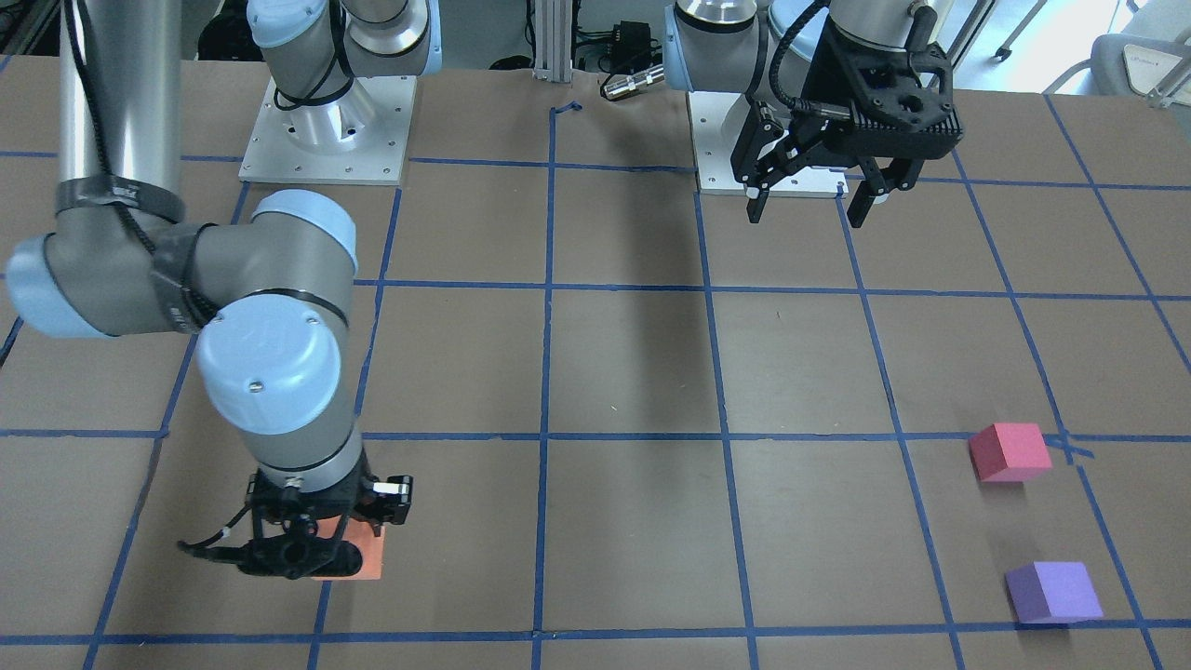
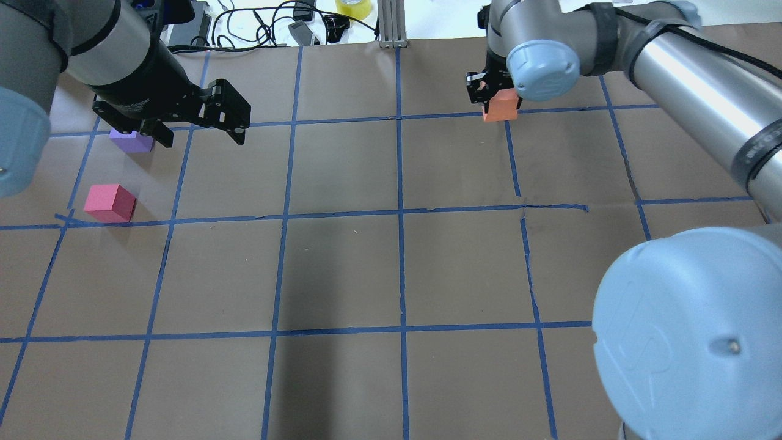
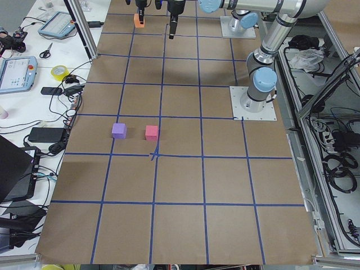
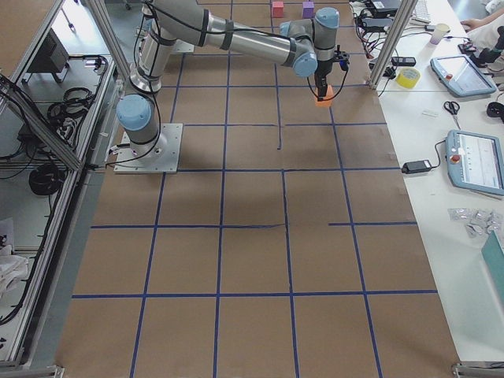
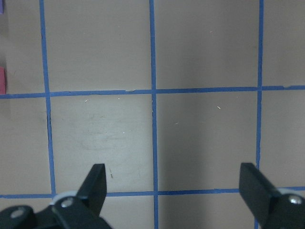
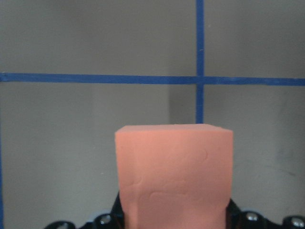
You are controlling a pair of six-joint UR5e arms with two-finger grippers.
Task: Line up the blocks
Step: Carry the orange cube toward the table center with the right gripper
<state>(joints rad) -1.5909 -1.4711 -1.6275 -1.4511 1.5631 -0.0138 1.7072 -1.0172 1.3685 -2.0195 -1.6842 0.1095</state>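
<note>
My right gripper is to put the orange block down beside the middle blue tape line [image 1: 582, 515], and it will set it on the side where the pinkish-red block is.
My right gripper [image 2: 492, 91] is shut on the orange block [image 2: 501, 105], low over the table at its far right; the block fills the right wrist view [image 6: 174, 171] and shows beside the gripper [image 1: 298, 551] in the front view [image 1: 361, 558]. The pinkish-red block [image 2: 110, 203] and the purple block [image 2: 131, 142] sit apart on the far left of the table, also seen in the front view as pinkish-red [image 1: 1010, 451] and purple [image 1: 1053, 591]. My left gripper [image 2: 198, 135] is open and empty, raised above the table near the left arm's base.
Blue tape lines [image 2: 400, 214] divide the brown table into grid squares. The two arm bases [image 1: 326, 130] stand at the robot's side. Cables, a tape roll [image 2: 353, 7] and tablets lie off the far table edge.
</note>
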